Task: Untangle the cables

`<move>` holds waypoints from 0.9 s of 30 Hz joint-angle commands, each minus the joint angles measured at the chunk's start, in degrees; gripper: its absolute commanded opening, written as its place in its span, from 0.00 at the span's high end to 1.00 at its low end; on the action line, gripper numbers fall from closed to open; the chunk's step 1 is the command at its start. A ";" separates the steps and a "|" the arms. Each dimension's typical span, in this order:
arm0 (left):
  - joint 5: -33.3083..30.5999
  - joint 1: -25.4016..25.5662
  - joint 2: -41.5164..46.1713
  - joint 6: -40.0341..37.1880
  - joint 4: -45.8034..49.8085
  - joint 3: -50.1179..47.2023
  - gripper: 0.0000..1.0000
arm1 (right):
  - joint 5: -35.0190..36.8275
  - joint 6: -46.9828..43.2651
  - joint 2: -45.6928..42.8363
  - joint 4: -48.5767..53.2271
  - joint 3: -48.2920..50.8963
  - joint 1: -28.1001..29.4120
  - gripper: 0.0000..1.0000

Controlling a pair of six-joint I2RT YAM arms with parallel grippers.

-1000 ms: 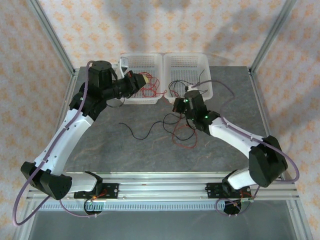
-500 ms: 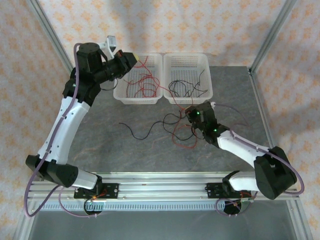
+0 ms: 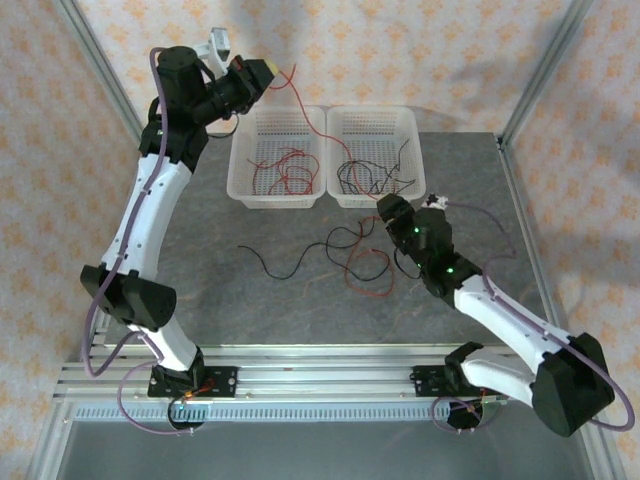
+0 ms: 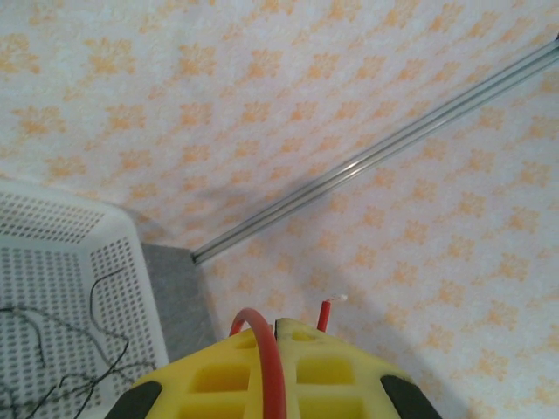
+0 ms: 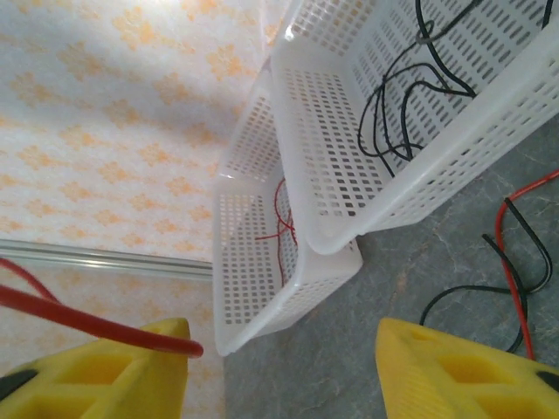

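The red cable will drop from my left gripper as I let it go in the white basket (image 3: pixel 288 174) that holds the other red cables. The red cable now hangs down towards the baskets.
My left gripper (image 3: pixel 264 72) is raised high above the back left and is shut on a red cable (image 3: pixel 308 115) that hangs down towards the baskets. In the left wrist view the yellow fingers (image 4: pixel 218 375) pinch this red cable (image 4: pixel 265 349), and its short end sticks up beyond them. A loose tangle of red and black cables (image 3: pixel 358 262) lies on the table. My right gripper (image 3: pixel 386 212) hovers just right of the tangle, open. In the right wrist view the jaws stand wide apart, and a red cable end (image 5: pixel 96 325) rests across the left finger.
Two white mesh baskets stand at the back: the left basket (image 3: pixel 240 170) holds red cables, the right basket (image 3: pixel 418 165) black ones. A single black cable (image 3: pixel 280 270) lies on the table left of the tangle. Metal frame posts (image 3: pixel 100 70) flank the table.
My left arm has moved back from high above the left basket, drawing the red cable along. My right gripper has opened and backed a little towards the near right.
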State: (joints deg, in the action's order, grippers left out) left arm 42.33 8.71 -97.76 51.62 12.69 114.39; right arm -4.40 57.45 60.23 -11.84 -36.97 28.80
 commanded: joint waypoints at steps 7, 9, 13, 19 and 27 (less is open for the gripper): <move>7.26 -4.02 -8.46 9.58 -16.24 6.28 1.00 | -7.77 -8.67 -5.93 -6.72 5.83 -0.31 0.38; 7.68 -4.29 -10.33 9.91 -16.84 7.60 1.00 | -12.10 -12.73 -6.49 -8.44 5.46 -0.32 0.37; 8.10 -4.70 -13.43 10.98 -19.31 8.31 1.00 | -21.96 -22.53 -7.76 -9.80 4.48 -0.32 0.35; 8.40 -5.56 -16.40 11.99 -21.71 9.10 1.00 | -24.59 -35.02 -12.06 -0.37 1.85 -0.30 0.33; 5.36 -6.68 -17.82 5.42 -20.25 2.20 1.00 | -21.04 -36.47 -13.84 4.62 3.13 -0.31 0.33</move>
State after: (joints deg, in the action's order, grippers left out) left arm 48.84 2.55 -115.55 60.62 -5.30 119.07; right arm -25.98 23.16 47.00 -9.10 -34.24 28.75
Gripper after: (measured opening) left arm 0.050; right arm 0.665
